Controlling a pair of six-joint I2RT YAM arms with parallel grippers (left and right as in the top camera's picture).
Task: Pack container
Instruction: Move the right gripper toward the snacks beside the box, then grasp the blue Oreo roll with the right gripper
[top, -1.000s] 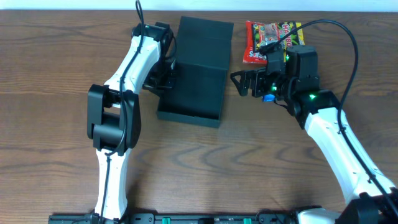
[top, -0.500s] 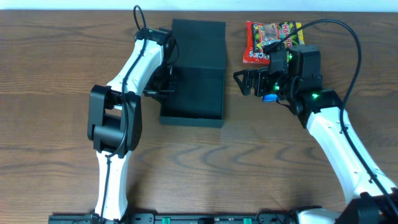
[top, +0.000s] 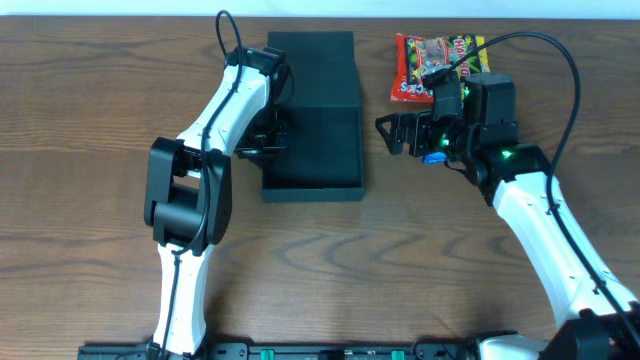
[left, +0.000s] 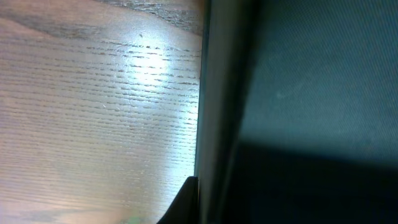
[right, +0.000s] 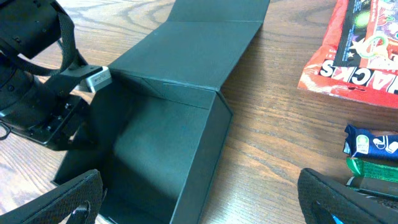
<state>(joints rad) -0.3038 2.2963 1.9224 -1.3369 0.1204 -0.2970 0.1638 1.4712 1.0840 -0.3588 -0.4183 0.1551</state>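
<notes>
Next, my right gripper should take hold of the bright blue packet (top: 435, 157) (right: 331, 216) lying on the near side of the green bar.
The container (top: 320, 150) is a dark teal-black box, lying open at the table's far middle with its flap lid (top: 312, 62) flat beyond it. My left gripper (top: 272, 135) is shut on the container's left wall. In the left wrist view that wall (left: 214, 112) runs down the middle of the frame, with one fingertip (left: 186, 199) pressed on its outside. My right gripper (top: 390, 133) is open and empty, just right of the container. In the right wrist view (right: 205, 196) its fingers straddle the container's near right wall (right: 205, 162).
A red snack packet (top: 420, 68) and a yellow one (top: 470, 55) lie at the far right. The right wrist view shows the red packet (right: 357, 56), a blue bar (right: 373, 142) and a green one (right: 370, 169) beside the right finger.
My left gripper has swung the container so it now lies straight, its lid end shifted left. The right arm has barely moved.
</notes>
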